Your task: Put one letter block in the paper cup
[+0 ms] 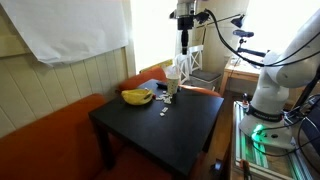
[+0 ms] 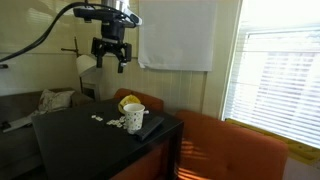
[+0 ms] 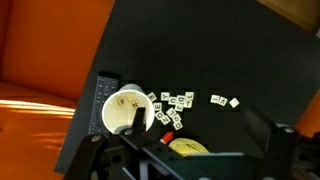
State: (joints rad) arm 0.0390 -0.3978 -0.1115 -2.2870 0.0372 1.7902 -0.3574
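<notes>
I will close my gripper on the letter block at the cluster's corner [image 1: 168, 100] [image 3: 189, 95] toward the blocks lying apart and away from the yellow bowl.
The pale paper cup [image 3: 125, 108] stands on the black table [image 3: 200, 50], next to a black remote. Letter blocks marked F and N show inside the cup. Several small white letter blocks [image 3: 180, 100] lie scattered beside it, and three more [image 3: 225, 100] lie a little apart. My gripper [image 3: 198, 122] is open and empty, high above the table and over the blocks. In both exterior views the gripper [image 1: 184, 40] [image 2: 110, 55] hangs well above the cup [image 1: 172, 82] [image 2: 133, 117] and the blocks [image 1: 165, 105] [image 2: 105, 121].
A yellow bowl [image 3: 185, 148] [image 1: 137, 96] [image 2: 128, 101] lies near the cup. A black remote [image 3: 100, 100] lies at the table edge, and a small red object [image 3: 167, 137] sits by the blocks. An orange sofa [image 3: 40, 60] borders the table.
</notes>
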